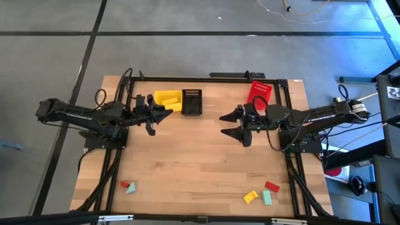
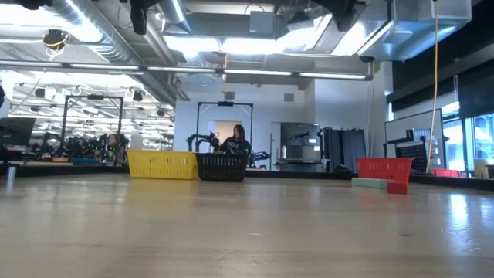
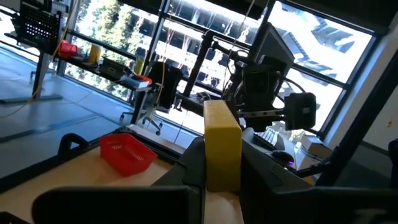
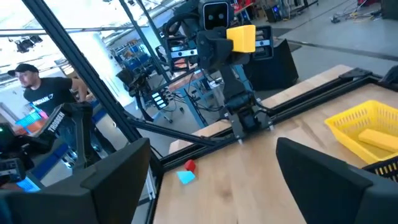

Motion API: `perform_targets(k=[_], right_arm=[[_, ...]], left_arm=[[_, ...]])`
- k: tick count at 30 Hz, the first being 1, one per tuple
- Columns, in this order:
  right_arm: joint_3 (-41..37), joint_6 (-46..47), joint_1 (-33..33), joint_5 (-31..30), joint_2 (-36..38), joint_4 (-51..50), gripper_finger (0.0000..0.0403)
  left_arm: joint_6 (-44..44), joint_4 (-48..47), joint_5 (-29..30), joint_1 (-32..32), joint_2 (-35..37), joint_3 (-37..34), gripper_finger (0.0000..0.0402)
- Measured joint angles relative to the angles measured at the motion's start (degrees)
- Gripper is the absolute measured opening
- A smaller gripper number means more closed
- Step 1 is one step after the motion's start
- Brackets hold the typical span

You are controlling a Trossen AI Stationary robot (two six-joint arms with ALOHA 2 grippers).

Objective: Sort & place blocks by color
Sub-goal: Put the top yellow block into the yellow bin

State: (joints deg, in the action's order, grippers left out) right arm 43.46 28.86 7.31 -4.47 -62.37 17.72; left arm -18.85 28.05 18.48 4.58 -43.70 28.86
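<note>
The robot's left gripper will release its yellow block inside the yellow basket [image 1: 171, 104], next to the yellow block lying there.
My left gripper [image 1: 162, 115] hangs above the table beside the yellow basket [image 1: 167, 99], shut on a yellow block [image 3: 222, 140]. The right wrist view shows that block [image 4: 241, 37] high above the table. My right gripper [image 1: 230, 124] is open and holds nothing; it is in the air in front of the red basket [image 1: 260, 92]. One yellow block [image 4: 379, 138] lies inside the yellow basket. On the table near the front edge lie a red block [image 1: 125, 185] and a teal block [image 1: 131, 189] at the left. A yellow block [image 1: 250, 197], a teal block [image 1: 267, 197] and a red block [image 1: 272, 186] lie at the right. My left gripper pinches the yellow block by two opposite faces [image 3: 208, 168] between its two fingers [image 3: 191, 167]. The fingers run about level, pointing toward the table's right side. The block's free end [image 3: 219, 112] sticks out past the fingertips. The block is lifted clear of the table.
A black basket [image 1: 192, 102] stands right of the yellow basket at the far edge. A black frame rail [image 1: 206, 78] runs along the table's far edge. A wide stretch of bare wood [image 1: 200, 162] lies between the arms and the near blocks. A person [image 4: 37, 87] stands beyond the table.
</note>
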Motion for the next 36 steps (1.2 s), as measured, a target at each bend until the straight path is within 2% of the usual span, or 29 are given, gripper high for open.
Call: perform_targets(k=[5, 9, 11, 13, 17, 19, 21, 24, 26, 31, 36], right_arm=[[0.0, 0.7, 0.0, 0.0, 0.0, 0.0, 0.0349], [0.0, 0.7, 0.0, 0.0, 0.0, 0.0, 0.0349], [0.0, 0.7, 0.0, 0.0, 0.0, 0.0, 0.0349], [0.0, 0.8, 0.0, -0.3, 0.0, 0.0, 0.0349], [0.0, 2.4, 0.0, -0.4, 0.0, 0.0, 0.0349], [0.0, 2.5, 0.0, -0.4, 0.0, -0.1, 0.0349], [0.0, 2.4, 0.0, -0.4, 0.0, -0.3, 0.0349], [0.0, 2.5, 0.0, -0.4, 0.0, -0.4, 0.0349], [0.0, 2.5, 0.0, -0.4, -0.2, -0.3, 0.0349], [0.0, 4.7, 0.0, -0.4, -0.6, -0.4, 0.0349], [0.1, 5.4, 0.0, -0.4, -1.1, -0.5, 0.0349]], left_arm=[[-0.4, 0.0, 0.3, 0.0, 0.0, 0.0, 0.0046], [-4.3, -1.6, 5.6, -1.5, -0.5, 1.3, 0.0046], [-5.9, -7.4, 7.4, -4.8, -2.1, 4.6, 0.0046], [-8.1, -18.9, 7.0, -9.7, -3.7, 8.9, 0.0046], [-9.2, -40.0, -1.5, -22.9, -8.7, 19.0, 0.0046], [-7.2, -48.3, -7.5, -29.0, -12.2, 21.5, 0.0046], [-6.2, -52.5, -13.9, -33.9, -16.2, 21.9, 0.0046], [-7.9, -53.8, -21.7, -38.3, -21.4, 20.5, 0.0046], [-9.9, -53.2, -23.9, -39.7, -24.2, 18.3, 0.0046], [-17.3, -47.5, -24.1, -41.2, -28.4, 11.6, 0.0046], [-20.0, -43.9, -22.4, -41.4, -28.4, 8.9, 0.0047]])
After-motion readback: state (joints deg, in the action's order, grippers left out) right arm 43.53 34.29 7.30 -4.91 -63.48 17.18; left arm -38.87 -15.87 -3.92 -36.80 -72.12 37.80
